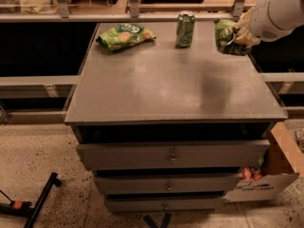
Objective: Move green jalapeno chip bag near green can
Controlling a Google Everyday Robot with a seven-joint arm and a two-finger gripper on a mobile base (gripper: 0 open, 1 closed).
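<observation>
Next, my gripper puts the green jalapeno chip bag down on the grey cabinet top, close beside the green can (212,39).
The green can (185,29) stands upright at the back middle of the grey cabinet top (161,84). The dark-green jalapeno chip bag (225,36) hangs in my gripper (236,36), lifted above the back right corner, a little to the right of the can. The gripper is shut on the bag's right side. My white arm (278,8) reaches in from the upper right.
A brighter lime-green chip bag (124,35) lies at the back left of the top. The cabinet has drawers (171,155) in front. A cardboard box (273,175) sits on the floor at the right. A black stand leg (33,205) lies lower left.
</observation>
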